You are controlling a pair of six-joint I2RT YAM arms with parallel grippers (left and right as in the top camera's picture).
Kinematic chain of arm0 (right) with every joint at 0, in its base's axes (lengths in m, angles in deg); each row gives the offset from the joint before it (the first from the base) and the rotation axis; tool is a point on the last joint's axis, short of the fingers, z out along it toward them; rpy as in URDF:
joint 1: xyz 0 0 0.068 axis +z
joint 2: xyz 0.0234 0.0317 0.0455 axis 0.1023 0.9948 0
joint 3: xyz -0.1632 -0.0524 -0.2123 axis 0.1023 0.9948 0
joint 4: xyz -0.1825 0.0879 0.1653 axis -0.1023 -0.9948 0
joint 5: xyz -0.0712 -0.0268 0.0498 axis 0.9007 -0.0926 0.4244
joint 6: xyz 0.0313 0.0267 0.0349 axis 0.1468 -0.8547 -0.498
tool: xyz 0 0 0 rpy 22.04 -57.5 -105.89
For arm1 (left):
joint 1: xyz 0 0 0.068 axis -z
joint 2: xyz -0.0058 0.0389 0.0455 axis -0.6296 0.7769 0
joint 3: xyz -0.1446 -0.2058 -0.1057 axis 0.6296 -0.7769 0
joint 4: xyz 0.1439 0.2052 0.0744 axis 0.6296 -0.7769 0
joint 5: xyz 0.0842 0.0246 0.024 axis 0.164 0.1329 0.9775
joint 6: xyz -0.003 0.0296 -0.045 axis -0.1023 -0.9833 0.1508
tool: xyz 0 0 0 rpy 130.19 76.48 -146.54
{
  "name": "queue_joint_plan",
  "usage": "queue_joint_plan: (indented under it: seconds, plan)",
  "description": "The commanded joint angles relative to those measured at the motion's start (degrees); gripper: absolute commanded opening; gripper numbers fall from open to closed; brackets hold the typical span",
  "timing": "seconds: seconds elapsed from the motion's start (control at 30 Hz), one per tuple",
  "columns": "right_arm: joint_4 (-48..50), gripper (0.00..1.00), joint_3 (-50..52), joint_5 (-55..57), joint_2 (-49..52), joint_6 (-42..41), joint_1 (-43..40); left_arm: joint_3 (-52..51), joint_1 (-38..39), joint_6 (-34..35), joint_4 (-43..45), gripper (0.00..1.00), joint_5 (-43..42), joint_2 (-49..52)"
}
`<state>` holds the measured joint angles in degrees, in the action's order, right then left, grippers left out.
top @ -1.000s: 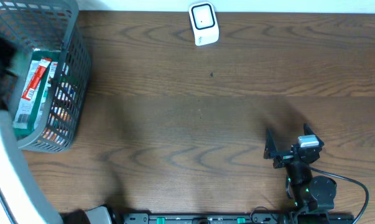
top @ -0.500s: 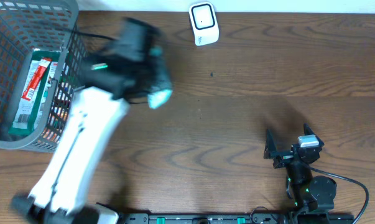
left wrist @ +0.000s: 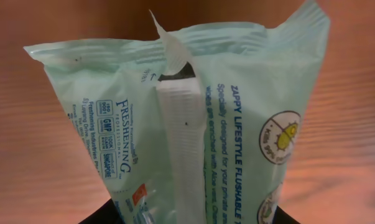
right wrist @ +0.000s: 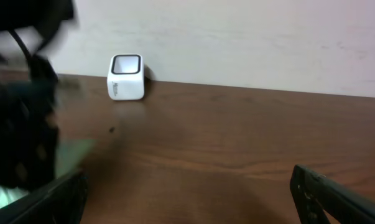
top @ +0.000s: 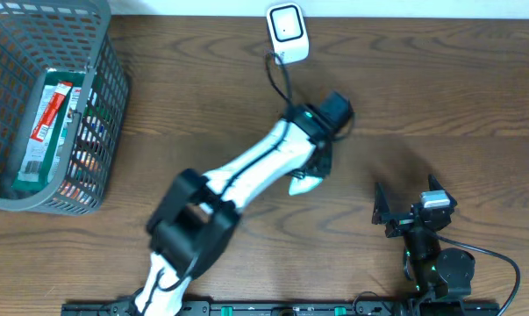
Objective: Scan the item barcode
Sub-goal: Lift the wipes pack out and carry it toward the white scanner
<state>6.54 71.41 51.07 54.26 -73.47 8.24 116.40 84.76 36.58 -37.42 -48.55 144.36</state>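
Next, I release the pale green pack from my left gripper in the middle of the table, on the bare wood (top: 314, 183) next to my open right gripper.
A pale green pack of flushable wipes (left wrist: 193, 124) fills the left wrist view, its back seam and small print facing the camera. No barcode shows on that face. My left gripper (left wrist: 193, 219) is shut on the pack's lower end, dark fingers (left wrist: 106, 216) at both bottom corners. From overhead, the left gripper (top: 313, 170) holds the pack (top: 303, 184) above mid-table, below the white scanner (top: 287, 33). The scanner (right wrist: 126, 77) stands at the table's far edge. My right gripper (top: 403, 211) rests open near the front right, nothing between its fingers (right wrist: 336, 196).
A grey plastic basket (top: 102, 61) at the far left holds several packaged goods (top: 45, 132). The left arm (top: 246, 171) stretches diagonally across the table's middle and appears as a dark blur (right wrist: 19, 124) in the right wrist view. A wall runs behind the scanner.
The left arm has swung from the basket rightward across the table, carrying the wipes pack to the middle below the scanner. The right arm has not moved.
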Motion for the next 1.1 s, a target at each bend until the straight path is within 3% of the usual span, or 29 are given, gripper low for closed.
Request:
queue_joint_plan:
  seconds: [0.0,1.0,1.07]
  plan:
    - [-0.2,0.99,0.0,0.1,-0.1,0.2,0.7,0.3,0.9,0.7,0.5,0.37,0.7,3.1]
    - [-0.2,0.99,0.0,0.1,-0.1,0.2,0.7,-4.1,2.8,0.7,6.0,0.41,0.7,5.9]
    - [-0.2,0.99,0.0,0.1,-0.1,0.2,0.7,-4.1,2.8,0.7,6.0,0.53,0.7,5.9]
